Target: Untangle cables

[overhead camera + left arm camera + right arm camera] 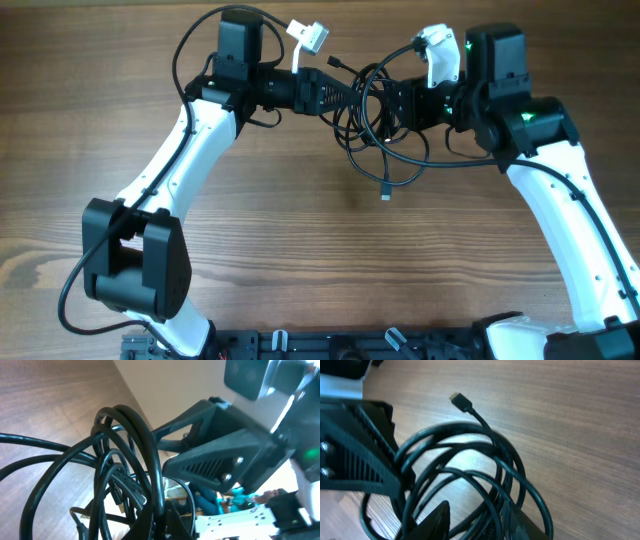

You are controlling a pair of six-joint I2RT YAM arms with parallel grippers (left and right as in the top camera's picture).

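The bare wooden table [333,180] beside the hanging plug end is the place my left gripper needs to let go of the cables, now held up between both grippers.
The cables [382,135] are a tangled bundle of thin black loops at the table's far middle, held up between both grippers. One plug end [385,195] hangs toward the table and another [333,63] sticks out at the back. My left gripper [355,95] is shut on strands of the bundle; the left wrist view shows its fingers [161,521] pinching a cable [125,455]. My right gripper [388,105] faces it. In the right wrist view its fingers [485,522] stand apart with loops [470,460] passing between them, and a plug [460,401] points away.
The two grippers are nearly touching: the right gripper's body [225,455] fills the left wrist view and the left gripper's body [355,455] fills the left of the right wrist view. A white connector [312,38] juts from the left wrist. Bare wooden table [330,260] lies in front.
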